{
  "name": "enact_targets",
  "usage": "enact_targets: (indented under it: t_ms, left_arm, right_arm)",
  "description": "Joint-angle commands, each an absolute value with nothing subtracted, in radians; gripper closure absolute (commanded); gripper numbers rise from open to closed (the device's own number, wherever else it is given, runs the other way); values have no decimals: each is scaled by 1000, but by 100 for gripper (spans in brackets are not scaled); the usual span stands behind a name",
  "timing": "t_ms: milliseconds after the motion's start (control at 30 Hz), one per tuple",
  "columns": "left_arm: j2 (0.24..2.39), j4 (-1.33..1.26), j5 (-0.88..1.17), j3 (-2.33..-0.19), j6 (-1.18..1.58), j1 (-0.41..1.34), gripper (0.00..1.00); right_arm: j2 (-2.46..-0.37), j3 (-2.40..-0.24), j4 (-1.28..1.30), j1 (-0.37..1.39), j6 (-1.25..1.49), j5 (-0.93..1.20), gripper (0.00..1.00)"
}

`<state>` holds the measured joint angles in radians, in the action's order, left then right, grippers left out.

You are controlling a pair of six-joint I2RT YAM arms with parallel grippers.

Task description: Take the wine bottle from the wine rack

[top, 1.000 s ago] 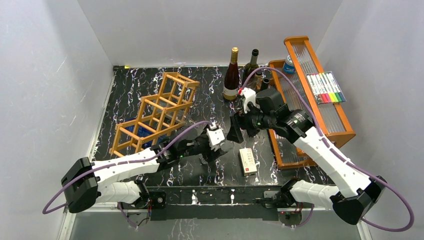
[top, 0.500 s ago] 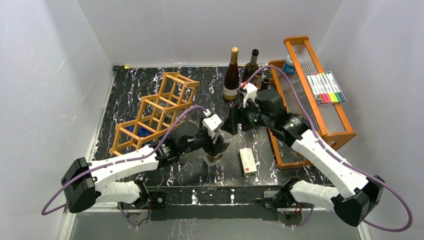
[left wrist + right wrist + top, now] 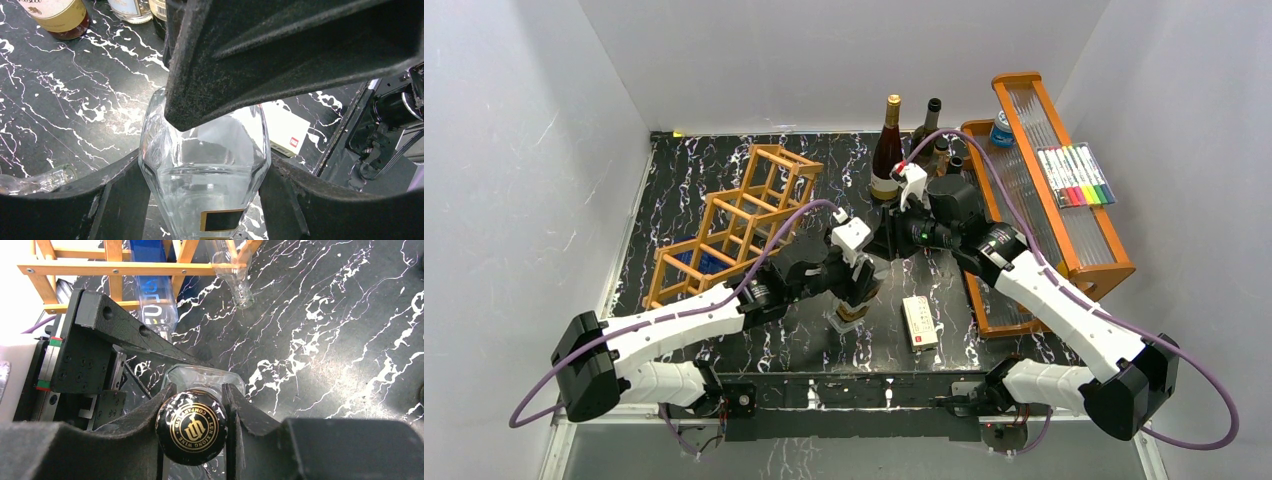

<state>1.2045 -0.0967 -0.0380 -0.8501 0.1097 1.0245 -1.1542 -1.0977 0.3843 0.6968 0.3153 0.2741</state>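
Observation:
The wine bottle will go down on the table [image 3: 893, 214] just in front of the gold-topped dark bottle, where I should set it with my right gripper.
The wine bottle [image 3: 205, 170] is clear glass with a black and gold label and a round black cap [image 3: 192, 426]. It is held upright near the table's front centre [image 3: 850, 314], to the right of the wine rack [image 3: 734, 225] and apart from it. My left gripper [image 3: 205, 197] is shut on the bottle's body, one finger on each side. From above, my right gripper [image 3: 196, 412] is shut on the cap. In the top view both grippers meet over the bottle, the left gripper [image 3: 856, 283] below the right gripper [image 3: 887, 240].
A blue bottle [image 3: 155, 295] and a clear bottle [image 3: 232, 270] lie in the rack. Two dark bottles [image 3: 887, 150] stand at the back. A white box [image 3: 920, 322] lies right of the held bottle. An orange tiered tray [image 3: 1100, 243] with markers [image 3: 1076, 175] fills the right side.
My left arm has raised the wine bottle slightly at front centre. The right gripper has moved left over the bottle's top and shut on the cap.

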Motion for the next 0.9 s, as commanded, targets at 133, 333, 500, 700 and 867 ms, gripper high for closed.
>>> enact_targets:
  t_ms: [133,333,500,700,867]
  left_arm:
    - [1086,-111,-96,-916,141,1028,14]
    - [1000,-23,-168,-906,150,1028,2]
    - [911,41,-230,-895,164,1029,2]
    - [824,127,-277,-898,193,1028,2]
    - [775,182,-307,-897,220,1028,2]
  right_arm:
    - [-1153,-1180,279,695,290,189,100]
    - [-1187,-1249,263,695,230,8,100]
    - [-1226,-1262,169,694,149,-143,100]
    - [-1334,-1320,69,668,67,-244,100]
    - [-1432,-1382,31,629,14,-241,100]
